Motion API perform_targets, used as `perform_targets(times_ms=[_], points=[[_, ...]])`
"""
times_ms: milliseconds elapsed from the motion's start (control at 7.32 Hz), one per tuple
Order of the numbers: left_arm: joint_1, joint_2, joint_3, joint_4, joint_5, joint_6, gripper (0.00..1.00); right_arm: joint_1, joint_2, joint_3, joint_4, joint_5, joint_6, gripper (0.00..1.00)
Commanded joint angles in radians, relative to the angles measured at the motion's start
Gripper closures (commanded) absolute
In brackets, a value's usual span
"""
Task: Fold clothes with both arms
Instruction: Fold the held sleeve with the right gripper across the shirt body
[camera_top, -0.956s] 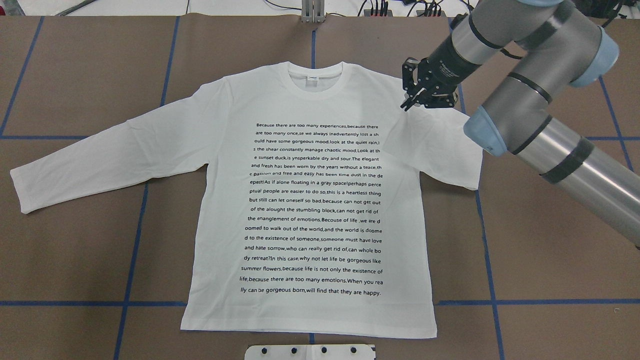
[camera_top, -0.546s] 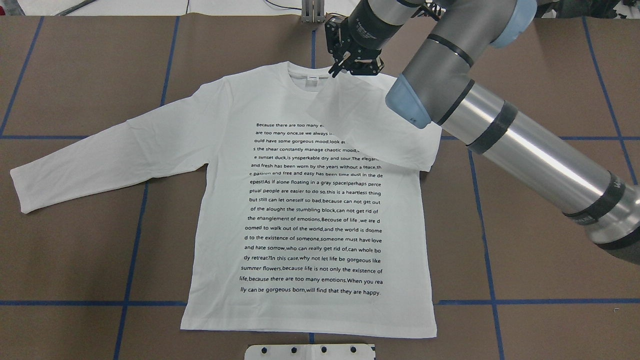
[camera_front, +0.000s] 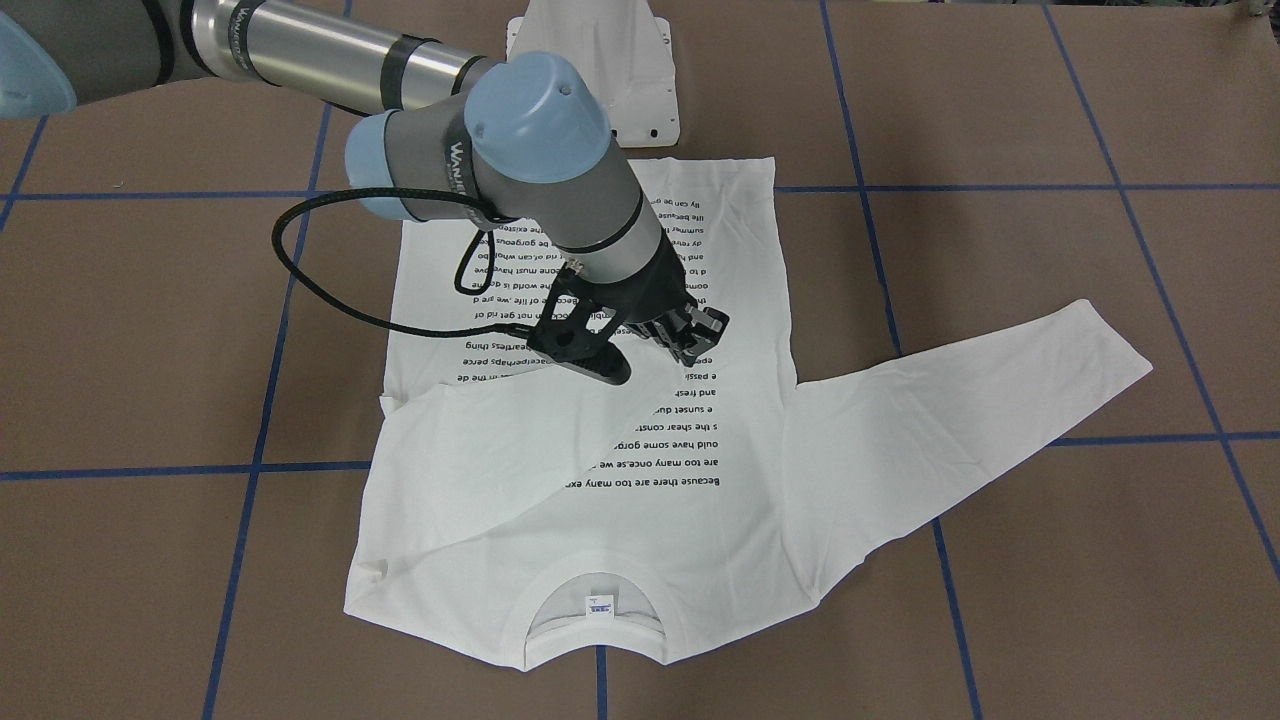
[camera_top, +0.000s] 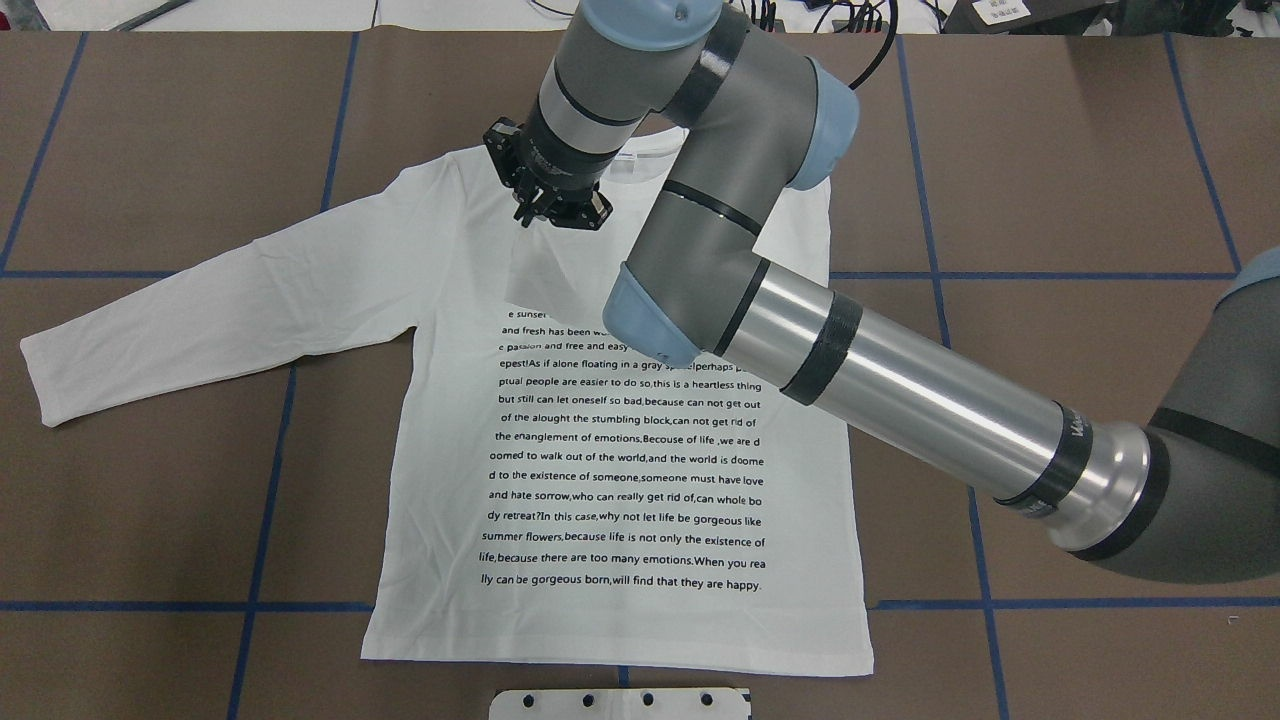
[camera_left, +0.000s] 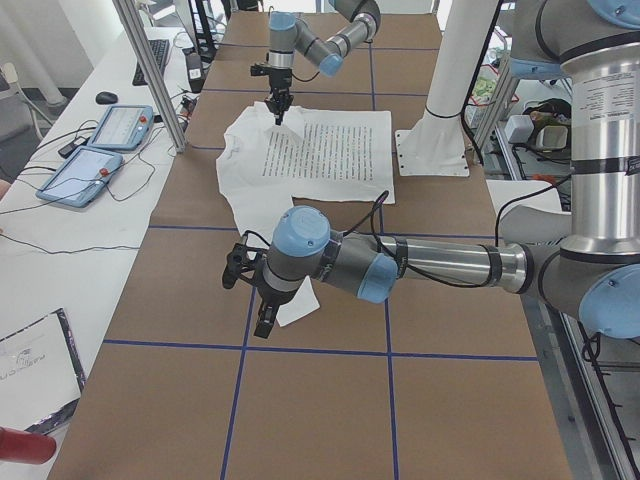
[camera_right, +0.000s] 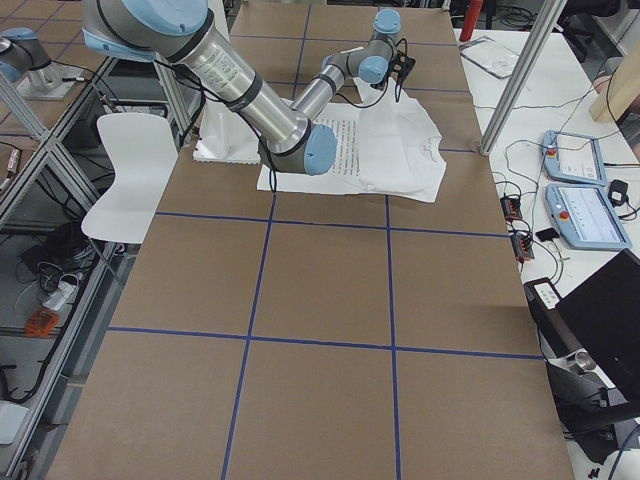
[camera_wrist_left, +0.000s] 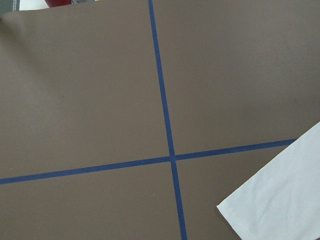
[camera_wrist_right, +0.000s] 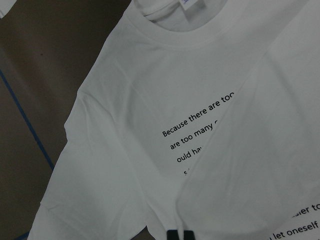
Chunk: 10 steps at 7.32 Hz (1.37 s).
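Note:
The robot's right gripper needs to release the folded sleeve's end, now drawn across the print's top lines, on the T-shirt (camera_front: 762, 361) (camera_wrist_right: 157, 229), beside the underarm of the stretched-out sleeve.
The white long-sleeved T-shirt (camera_top: 620, 470) lies flat, print up, collar (camera_front: 596, 612) toward the table's far edge. My right gripper (camera_top: 553, 212) hovers over the chest below the collar, shut on the right sleeve's end. That sleeve (camera_front: 480, 440) is drawn across the top lines of the print. The right wrist view shows the collar, the print and the folded sleeve (camera_wrist_right: 260, 150) close below. The left sleeve (camera_top: 200, 310) lies stretched out sideways. My left gripper (camera_left: 250, 300) appears only in the exterior left view, beside that sleeve's cuff (camera_wrist_left: 280, 200); I cannot tell if it is open.
The white metal pedestal (camera_front: 600, 70) stands at the shirt's hem. Blue tape lines (camera_top: 270, 450) cross the brown table. Tablets (camera_left: 100, 150) and cables lie on a side bench, with aluminium posts (camera_right: 515, 70) at the table's far side. A white chair (camera_right: 130, 170) stands by the robot.
The right gripper has swept left from the right shoulder past the collar to the chest's left side, dragging the right sleeve over the print.

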Motion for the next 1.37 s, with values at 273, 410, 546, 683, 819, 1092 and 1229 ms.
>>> perform_targets(times_ms=[273,410,546,683,819,1092,1229], points=[[0.000,0.001,0.002,0.000,-0.001,0.000,0.00,-0.066,0.022,-0.074,0.100,-0.077,0.006,1.00],[0.000,0.001,0.002,0.000,-0.001,0.000,0.00,-0.066,0.025,-0.075,0.100,-0.080,0.006,1.00],[0.000,0.001,0.002,0.000,-0.001,0.000,0.00,-0.072,0.042,-0.083,0.102,-0.102,0.008,1.00],[0.000,0.003,0.002,0.000,-0.002,0.000,0.00,-0.092,0.068,-0.118,0.102,-0.143,0.008,1.00],[0.000,0.003,0.002,0.000,-0.002,0.000,0.00,-0.102,0.066,-0.126,0.127,-0.152,0.009,1.00],[0.000,0.003,0.002,0.000,-0.002,0.000,0.00,-0.108,0.072,-0.126,0.138,-0.159,0.009,1.00],[0.000,0.003,0.002,0.000,-0.002,0.000,0.00,-0.115,0.072,-0.129,0.138,-0.178,0.009,1.00]])
